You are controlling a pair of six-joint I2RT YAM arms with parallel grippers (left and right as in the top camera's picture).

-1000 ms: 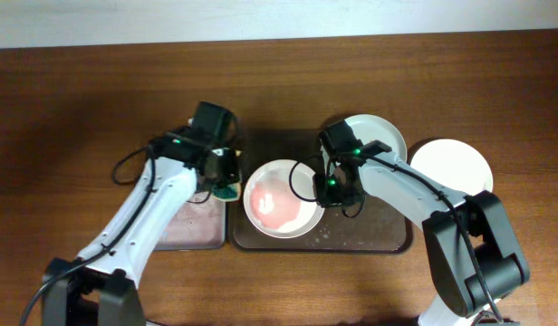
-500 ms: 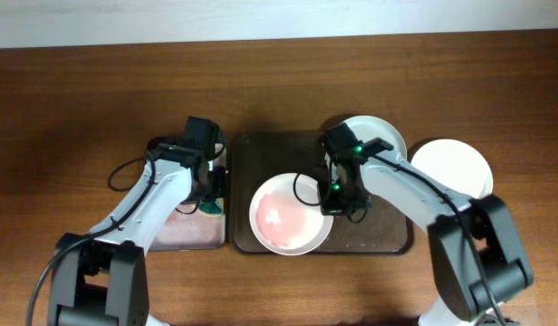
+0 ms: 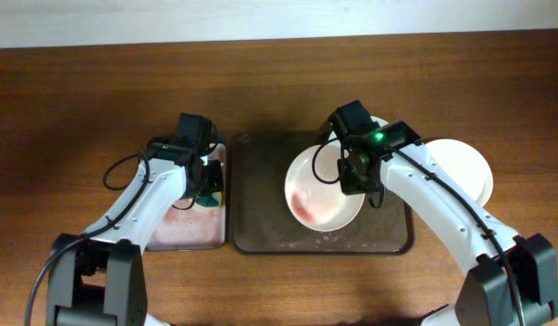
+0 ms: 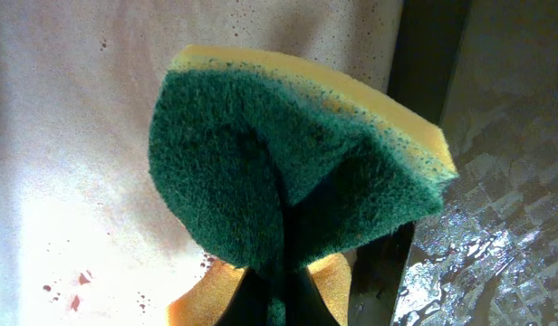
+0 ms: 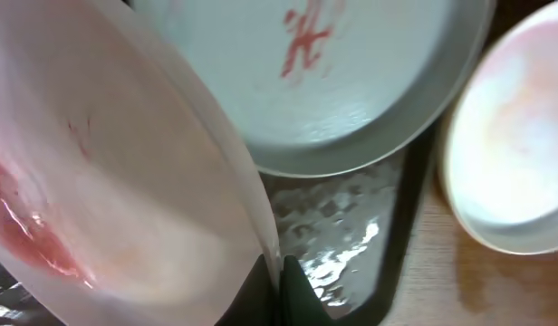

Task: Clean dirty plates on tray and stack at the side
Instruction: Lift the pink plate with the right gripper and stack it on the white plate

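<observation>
Next, I let go of the pale plate with my right gripper on top of the third plate [image 3: 456, 175] [image 5: 537, 131], next to the dark brown tray.
My right gripper [image 3: 351, 174] [image 5: 275, 272] is shut on the rim of a pale plate [image 3: 321, 190] [image 5: 107, 172] and holds it tilted over the dark brown tray [image 3: 261, 222]. A wet red smear [image 5: 34, 243] lies low in the plate. A second plate [image 3: 384, 129] [image 5: 333, 81] with red scribbles lies on the tray's far right, partly hidden by my arm. A third plate [image 3: 458, 166] [image 5: 519, 136] rests on the table right of the tray. My left gripper [image 3: 207, 187] [image 4: 283, 303] is shut on a green-and-yellow sponge [image 4: 288, 172] above the small tray.
The smaller black tray with a pinkish inside [image 3: 184, 226] [image 4: 71, 136] lies left of the brown tray, spotted with red. The brown tray's floor [image 5: 342, 235] is wet. Bare wood table surrounds both trays.
My right gripper has carried the plate from the tray's left-middle to the right. My left gripper with the sponge has drawn back left over the small tray.
</observation>
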